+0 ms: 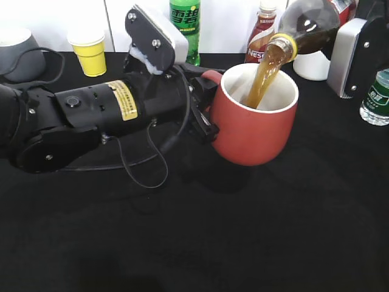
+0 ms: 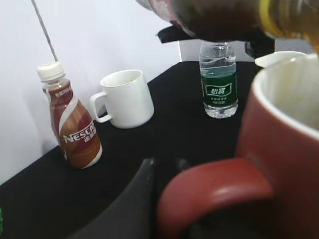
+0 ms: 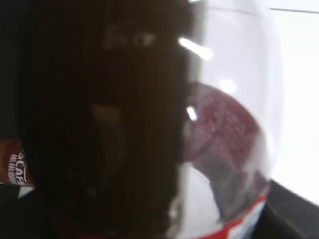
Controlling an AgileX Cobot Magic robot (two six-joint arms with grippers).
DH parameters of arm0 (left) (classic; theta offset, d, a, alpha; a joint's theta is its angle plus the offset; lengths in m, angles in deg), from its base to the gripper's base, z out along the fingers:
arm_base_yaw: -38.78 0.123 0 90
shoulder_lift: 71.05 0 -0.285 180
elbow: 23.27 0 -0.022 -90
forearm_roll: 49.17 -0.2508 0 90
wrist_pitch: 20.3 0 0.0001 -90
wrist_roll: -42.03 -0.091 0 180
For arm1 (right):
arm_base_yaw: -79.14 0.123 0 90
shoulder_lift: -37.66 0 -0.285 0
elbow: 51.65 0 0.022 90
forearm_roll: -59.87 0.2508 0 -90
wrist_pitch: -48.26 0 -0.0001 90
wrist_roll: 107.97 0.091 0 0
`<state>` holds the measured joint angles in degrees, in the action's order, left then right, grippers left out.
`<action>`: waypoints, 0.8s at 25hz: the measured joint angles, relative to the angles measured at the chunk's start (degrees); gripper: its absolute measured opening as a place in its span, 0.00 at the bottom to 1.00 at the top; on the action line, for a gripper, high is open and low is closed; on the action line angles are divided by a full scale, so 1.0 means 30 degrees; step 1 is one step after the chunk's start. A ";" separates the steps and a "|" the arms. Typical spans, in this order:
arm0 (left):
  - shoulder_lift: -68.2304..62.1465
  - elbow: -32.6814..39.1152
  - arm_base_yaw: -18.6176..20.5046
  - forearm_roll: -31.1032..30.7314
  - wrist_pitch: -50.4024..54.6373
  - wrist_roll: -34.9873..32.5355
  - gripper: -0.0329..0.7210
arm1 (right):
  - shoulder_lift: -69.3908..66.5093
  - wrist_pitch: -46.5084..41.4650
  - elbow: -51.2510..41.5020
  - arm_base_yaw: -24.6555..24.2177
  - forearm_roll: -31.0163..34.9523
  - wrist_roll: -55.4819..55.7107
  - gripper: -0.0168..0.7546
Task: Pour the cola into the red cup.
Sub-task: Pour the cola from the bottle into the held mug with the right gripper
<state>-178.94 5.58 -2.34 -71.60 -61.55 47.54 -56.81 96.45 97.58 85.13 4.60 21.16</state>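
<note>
Next, my left gripper releases the red cup on the black table [image 1: 98, 110] just in front of the yellow paper cup.
The red cup [image 1: 255, 125] is held above the black table, and my left gripper [image 1: 203, 103] is shut on its loop handle [image 2: 214, 186]. The cola bottle [image 1: 310, 24] is tipped mouth-down above the cup's rim. A brown stream [image 1: 262, 76] runs from its neck into the white inside. My right gripper holds the bottle at the top right; its fingers are hidden behind the bottle. In the right wrist view the cola bottle [image 3: 124, 124] fills the frame, dark liquid on the left and clear plastic on the right.
A green Sprite bottle [image 1: 185, 24], a Nescafe bottle [image 1: 262, 36], a yellow paper cup [image 1: 90, 52] and a grey mug [image 1: 18, 52] stand along the back. A white mug [image 2: 127, 98] and a water bottle [image 2: 219, 82] stand to the right.
</note>
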 joint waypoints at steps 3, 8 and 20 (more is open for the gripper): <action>0.0000 0.0000 0.0000 0.0000 0.0000 0.0000 0.14 | 0.0000 0.0020 0.0000 0.0000 0.0261 -0.0537 0.66; 0.0000 0.0000 0.0000 0.0000 0.0029 -0.0018 0.14 | 0.0017 0.0020 0.0000 0.0000 0.0585 -0.0829 0.66; -0.0012 0.0000 0.0000 0.1421 -0.0776 -0.0092 0.14 | 0.0122 0.0504 0.0036 0.0000 0.0696 0.6279 0.66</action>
<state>-178.98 5.58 -2.34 -67.34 -63.88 47.26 -56.44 97.97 97.69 85.13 6.69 39.99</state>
